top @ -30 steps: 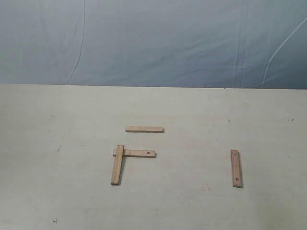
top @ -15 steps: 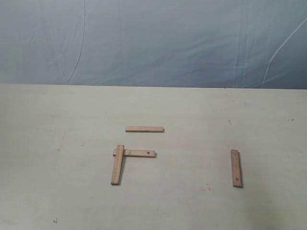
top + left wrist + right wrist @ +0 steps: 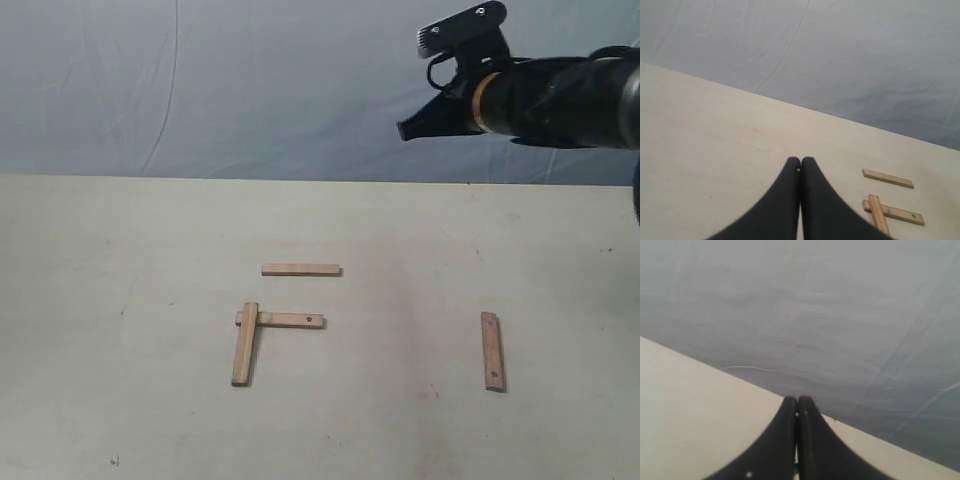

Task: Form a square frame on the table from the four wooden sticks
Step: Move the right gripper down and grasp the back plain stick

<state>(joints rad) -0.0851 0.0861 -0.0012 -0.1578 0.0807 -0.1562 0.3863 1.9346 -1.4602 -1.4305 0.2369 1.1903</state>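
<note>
Next, my right gripper goes to the lone stick in the middle and closes near its end closer to the upright stick (image 3: 277, 269).
Four wooden sticks lie on the cream table (image 3: 120, 400). One stick (image 3: 301, 269) lies crosswise alone in the middle. Below it a stick (image 3: 291, 320) with a dark hole lies crosswise, and an upright stick (image 3: 244, 344) overlaps its left end, making an L. The fourth stick (image 3: 491, 351) lies apart at the right. The left wrist view shows the lone stick (image 3: 887, 178) and the crossed pair (image 3: 879, 214) beside my left gripper (image 3: 800, 161), which is shut and empty. My right gripper (image 3: 798, 400) is shut and empty, high in the air (image 3: 404, 130) above the table's far right.
A blue-grey cloth backdrop (image 3: 250, 90) hangs behind the table's far edge. The right arm's black body (image 3: 560, 95) reaches in from the upper right, well above the surface.
The right arm has come into the exterior view from the upper right; earlier no arm showed there. The sticks have not moved.
</note>
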